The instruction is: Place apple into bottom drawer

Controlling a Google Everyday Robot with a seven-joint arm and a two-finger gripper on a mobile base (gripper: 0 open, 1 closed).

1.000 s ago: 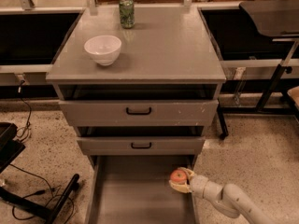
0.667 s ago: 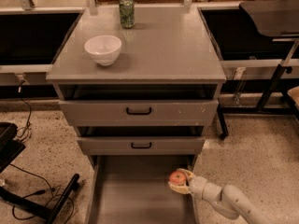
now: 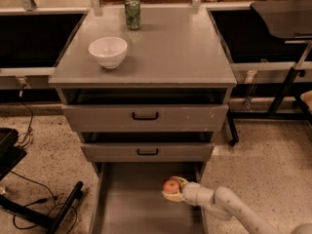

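Note:
Next, my gripper sets the apple on the bottom drawer's grey bottom [image 3: 143, 194], about halfway between its two sides. It will let go of the apple there.
The red-orange apple [image 3: 170, 185] sits between the fingers of my gripper [image 3: 173, 189], which reaches in from the lower right on a pale arm. The gripper is shut on the apple and holds it over the open bottom drawer [image 3: 131, 204], near the drawer's right side and close under the middle drawer's front. The bottom drawer is pulled out toward me, a plain grey tray with thin side walls. I cannot tell whether the apple touches the drawer floor.
The two upper drawers [image 3: 145, 116] with black handles stick out slightly. A white bowl [image 3: 107, 51] and a green soda can [image 3: 132, 12] stand on the cabinet top. A black stand and cables [image 3: 44, 208] lie on the floor at left.
The gripper with the apple has shifted slightly left and down over the bottom drawer. Everything else is unchanged.

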